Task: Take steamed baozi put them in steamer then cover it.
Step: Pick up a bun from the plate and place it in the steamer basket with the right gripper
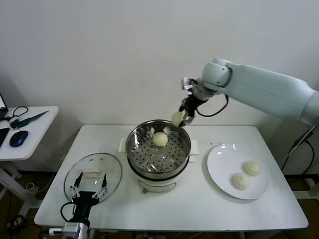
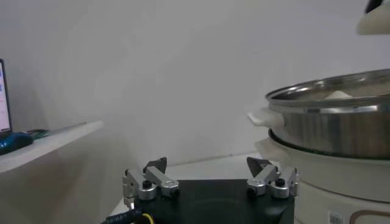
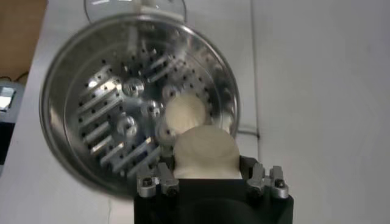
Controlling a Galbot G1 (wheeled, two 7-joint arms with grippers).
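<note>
Next, my right gripper sets the baozi down on the steamer tray's bare side (image 1: 145,151) (image 3: 135,75) that faces the glass cover.
The steel steamer (image 1: 185,144) stands mid-table on its cream base, uncovered, with one baozi (image 1: 159,139) on its perforated tray. My right gripper (image 1: 179,119) is shut on a second baozi (image 1: 177,118) and holds it just above the steamer's far rim; the right wrist view shows this bun (image 3: 205,151) between the fingers over the tray (image 3: 116,115). Two more baozi (image 1: 252,168) (image 1: 240,181) lie on the white plate (image 1: 219,159). The glass cover (image 1: 114,169) lies flat left of the steamer. My left gripper (image 1: 90,186) is open and empty above the cover's near edge.
A side table (image 1: 30,132) at the left holds a blue mouse (image 1: 18,138) and cables. The steamer's rim (image 2: 329,100) stands close beside my left gripper (image 2: 210,176) in the left wrist view. The wall runs behind the table.
</note>
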